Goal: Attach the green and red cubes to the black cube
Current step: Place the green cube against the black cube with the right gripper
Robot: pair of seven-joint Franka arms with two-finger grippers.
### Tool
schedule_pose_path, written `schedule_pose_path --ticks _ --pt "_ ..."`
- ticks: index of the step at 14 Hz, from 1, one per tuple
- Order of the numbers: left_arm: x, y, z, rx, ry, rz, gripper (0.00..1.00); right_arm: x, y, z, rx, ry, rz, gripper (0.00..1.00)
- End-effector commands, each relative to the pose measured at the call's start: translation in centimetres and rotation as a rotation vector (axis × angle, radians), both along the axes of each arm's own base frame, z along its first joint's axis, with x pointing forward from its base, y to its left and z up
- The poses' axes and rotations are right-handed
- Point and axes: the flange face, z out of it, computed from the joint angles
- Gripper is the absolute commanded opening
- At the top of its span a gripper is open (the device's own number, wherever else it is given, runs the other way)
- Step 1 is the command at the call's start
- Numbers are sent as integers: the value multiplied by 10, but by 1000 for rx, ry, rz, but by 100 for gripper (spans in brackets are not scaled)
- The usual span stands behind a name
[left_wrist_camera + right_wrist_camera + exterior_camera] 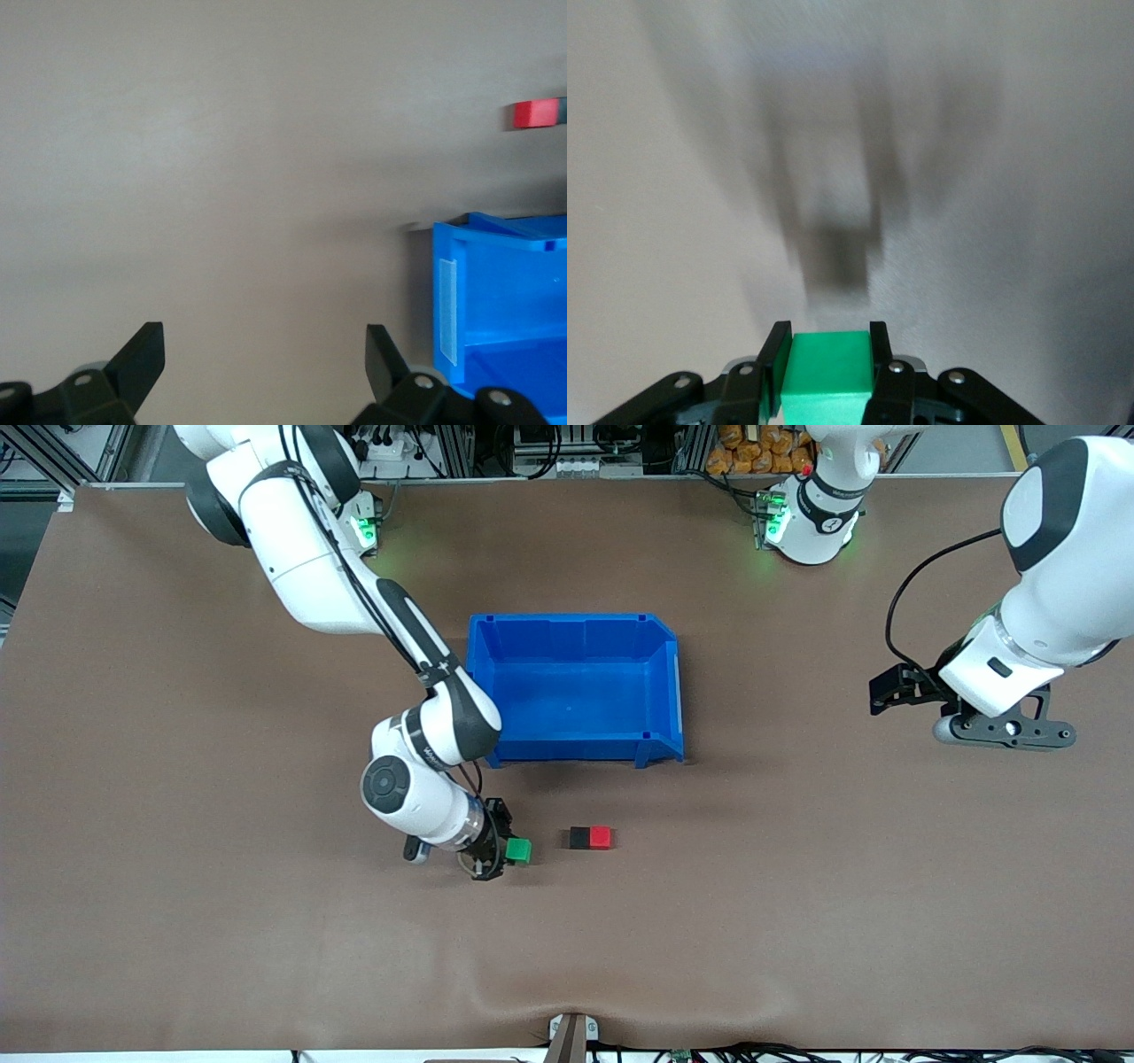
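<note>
I will use my right gripper to let go of the green cube against the black cube's side opposite the red cube point(561, 830), on the table.
The black cube point(579, 837) and the red cube point(601, 837) sit joined side by side on the brown table, nearer the front camera than the blue bin point(660, 691). My right gripper point(507, 852) is shut on the green cube point(519, 851), just above the table beside the black cube, toward the right arm's end. The green cube fills the space between the right fingers in the right wrist view point(828, 365). My left gripper point(886, 695) is open and empty, waiting above the table at the left arm's end. The red cube shows in the left wrist view point(536, 113).
The blue bin stands open in the middle of the table; its corner shows in the left wrist view point(496, 292). A mount point(571, 1036) sits at the table's near edge.
</note>
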Motion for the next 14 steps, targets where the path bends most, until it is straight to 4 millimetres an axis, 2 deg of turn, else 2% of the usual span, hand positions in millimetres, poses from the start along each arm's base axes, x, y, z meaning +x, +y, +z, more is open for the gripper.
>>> schedule_pose_path --ticks 1,6,9,10,11,12,13,14 --pt "1 -7 6 30 2 -50 100 -4 23 -7 19 -1 -20 0" --pt "2 -5 1 30 11 -72 100 -20 52 -20 19 10 -14 0" --pt "2 -5 2 29 8 -72 100 -26 60 -27 18 10 -4 0" --pt "3 -7 7 28 -1 -73 100 -27 61 -27 17 12 -2 6" --pt "3 -13 11 27 -11 -84 100 -29 63 -27 14 12 3 33" --pt "1 -21 11 27 -11 -97 100 -30 64 -28 12 12 6 68" --pt "0 -23 12 27 -13 -100 100 -30 64 -28 10 13 6 100" --pt "1 -23 12 26 -13 -102 100 -29 61 -29 5 18 5 100"
